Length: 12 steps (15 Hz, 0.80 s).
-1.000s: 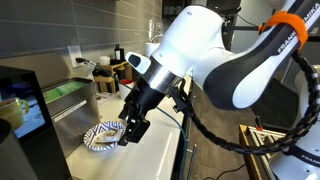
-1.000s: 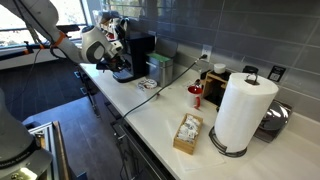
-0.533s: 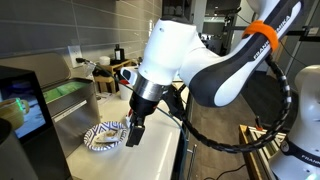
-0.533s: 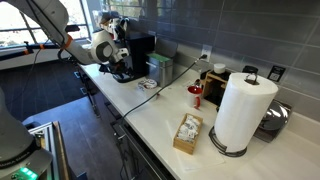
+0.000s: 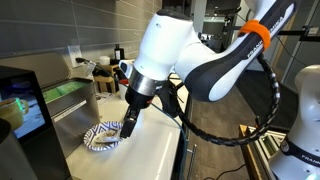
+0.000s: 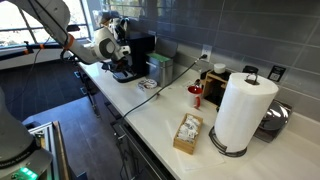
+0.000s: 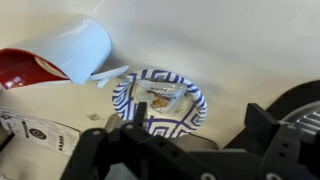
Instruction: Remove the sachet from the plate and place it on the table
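Next, the robot's gripper needs to move down to the sachet's middle (image 5: 107, 137) (image 7: 163, 97), in the pale centre of the plate, and close there.
The plate (image 7: 200, 103), with a blue-and-white rim, lies on the off-white table (image 7: 240, 50). The sachet (image 7: 165, 94), a small clear packet with brown contents, lies in its pale centre. My gripper (image 7: 199, 118) hovers just above and slightly to the side of the plate. Its jaws are open and empty, with one dark fingertip (image 7: 140, 112) over the plate's near rim. In an exterior view the gripper (image 5: 129, 125) hangs over the edge of the plate (image 5: 100, 137) on the table (image 5: 150, 152). The sachet can be made out there.
A white cup (image 7: 70, 55) with a red inside stands upright beside the plate. A labelled box (image 7: 35, 130) sits near it. Further along the counter (image 6: 160, 110) stand a paper towel roll (image 6: 245, 110), a box of packets (image 6: 187, 132) and a coffee machine (image 6: 135, 55).
The arm has shifted a little toward the plate, bringing the gripper over its edge. The jaws stay open, and the sachet and plate have not moved.
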Each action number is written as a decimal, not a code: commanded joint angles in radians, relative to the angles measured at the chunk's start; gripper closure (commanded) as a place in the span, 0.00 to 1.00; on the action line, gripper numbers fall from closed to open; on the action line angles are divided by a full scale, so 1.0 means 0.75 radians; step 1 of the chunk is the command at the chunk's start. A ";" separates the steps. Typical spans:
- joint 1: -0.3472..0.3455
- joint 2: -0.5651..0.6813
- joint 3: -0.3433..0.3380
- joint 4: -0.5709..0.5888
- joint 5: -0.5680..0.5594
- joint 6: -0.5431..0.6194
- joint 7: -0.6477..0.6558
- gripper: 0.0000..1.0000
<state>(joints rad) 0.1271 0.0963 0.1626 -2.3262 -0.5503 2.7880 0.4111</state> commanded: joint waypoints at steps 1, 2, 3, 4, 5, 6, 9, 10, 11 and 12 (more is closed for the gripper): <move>0.040 0.081 -0.028 0.133 -0.160 -0.124 0.237 0.00; 0.045 0.096 -0.026 0.158 -0.179 -0.154 0.271 0.00; 0.055 0.118 -0.025 0.191 -0.215 -0.188 0.312 0.00; 0.064 0.142 -0.020 0.217 -0.231 -0.213 0.331 0.00; 0.075 0.167 -0.016 0.245 -0.250 -0.236 0.343 0.00; 0.086 0.192 -0.016 0.271 -0.267 -0.254 0.352 0.00; 0.155 0.276 -0.067 0.354 -0.291 -0.308 0.347 0.00; 0.167 0.300 -0.076 0.376 -0.295 -0.321 0.348 0.00; 0.179 0.332 -0.093 0.401 -0.288 -0.331 0.343 0.00; 0.191 0.352 -0.108 0.418 -0.283 -0.336 0.341 0.00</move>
<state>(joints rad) 0.2281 0.2883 0.1232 -2.0820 -0.7395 2.5746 0.6452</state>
